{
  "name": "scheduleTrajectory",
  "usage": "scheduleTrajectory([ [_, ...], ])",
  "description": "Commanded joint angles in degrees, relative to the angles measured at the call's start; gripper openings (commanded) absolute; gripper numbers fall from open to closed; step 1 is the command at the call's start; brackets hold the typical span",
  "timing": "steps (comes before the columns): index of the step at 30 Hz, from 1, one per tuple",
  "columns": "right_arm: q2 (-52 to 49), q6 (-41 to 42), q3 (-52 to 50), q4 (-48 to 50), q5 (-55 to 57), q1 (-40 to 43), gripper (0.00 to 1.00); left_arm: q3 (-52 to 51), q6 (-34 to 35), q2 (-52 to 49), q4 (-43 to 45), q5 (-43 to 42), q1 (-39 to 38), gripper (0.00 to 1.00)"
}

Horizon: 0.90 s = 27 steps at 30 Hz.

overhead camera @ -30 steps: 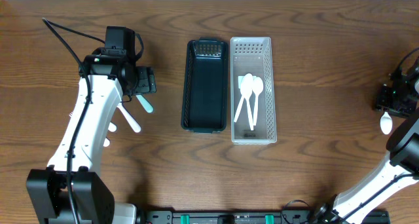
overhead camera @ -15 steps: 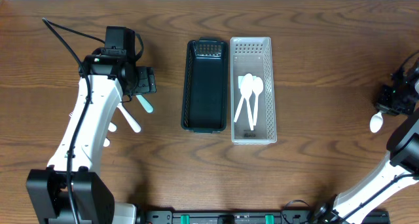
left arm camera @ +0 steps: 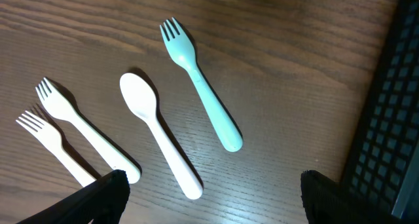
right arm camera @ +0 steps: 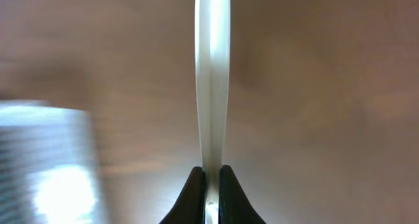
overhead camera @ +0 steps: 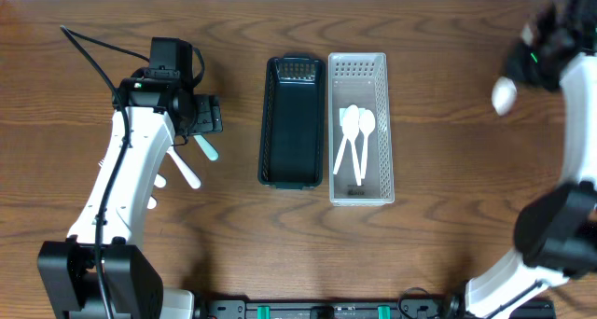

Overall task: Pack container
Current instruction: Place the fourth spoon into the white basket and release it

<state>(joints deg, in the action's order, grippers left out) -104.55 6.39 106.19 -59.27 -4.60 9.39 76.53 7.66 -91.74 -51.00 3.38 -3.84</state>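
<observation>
My right gripper has the white spoon. It will let go of it in the white bin (overhead camera: pixel 336 120), along that bin's side next to the dark bin.
A dark bin (overhead camera: pixel 292 123) and a white bin (overhead camera: pixel 360 184) stand side by side at the table's middle; the white bin holds white spoons (overhead camera: pixel 354 137). My right gripper (overhead camera: pixel 534 60) is shut on a white spoon (overhead camera: pixel 504 96), seen edge-on in the right wrist view (right arm camera: pixel 213 80), and holds it above the table at the far right. My left gripper (overhead camera: pixel 201 118) is open over loose cutlery: a teal fork (left arm camera: pixel 200 83), a white spoon (left arm camera: pixel 160 135) and two white forks (left arm camera: pixel 82 129).
The dark bin's mesh wall (left arm camera: pixel 386 119) is at the right edge of the left wrist view. The white bin shows blurred at the left of the right wrist view (right arm camera: pixel 46 158). A black rail (overhead camera: pixel 326 310) runs along the front edge.
My right gripper has lifted the white spoon and swung it up and left, from the right edge toward the bins. The left arm has not moved.
</observation>
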Motion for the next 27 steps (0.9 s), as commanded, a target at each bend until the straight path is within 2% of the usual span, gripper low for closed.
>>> scheduleTrajectory([
  [1, 3.3, 2.8, 2.0, 0.9, -1.2, -10.6, 0.01, 1.2, 0.0, -0.4, -0.2, 0.5, 0.3, 0.86],
  [7, -1.2, 5.6, 1.7, 2.0, -1.2, -24.9, 0.01, 1.2, 0.0, -0.4, -0.2, 0.5, 0.3, 0.86],
  [12, -8.8, 6.1, 1.7, 1.7, -1.2, -30.9, 0.01, 1.2, 0.0, -0.4, -0.2, 0.5, 0.3, 0.86],
  [20, -20.0, 7.7, 1.7, -1.0, -1.2, -34.2, 0.01, 1.2, 0.0, -0.4, -0.3, 0.5, 0.3, 0.86],
  [27, -20.8, 8.4, 1.7, -0.7, 1.6, -34.0, 0.01, 1.2, 0.0, -0.4, -0.6, 0.5, 0.3, 0.86],
])
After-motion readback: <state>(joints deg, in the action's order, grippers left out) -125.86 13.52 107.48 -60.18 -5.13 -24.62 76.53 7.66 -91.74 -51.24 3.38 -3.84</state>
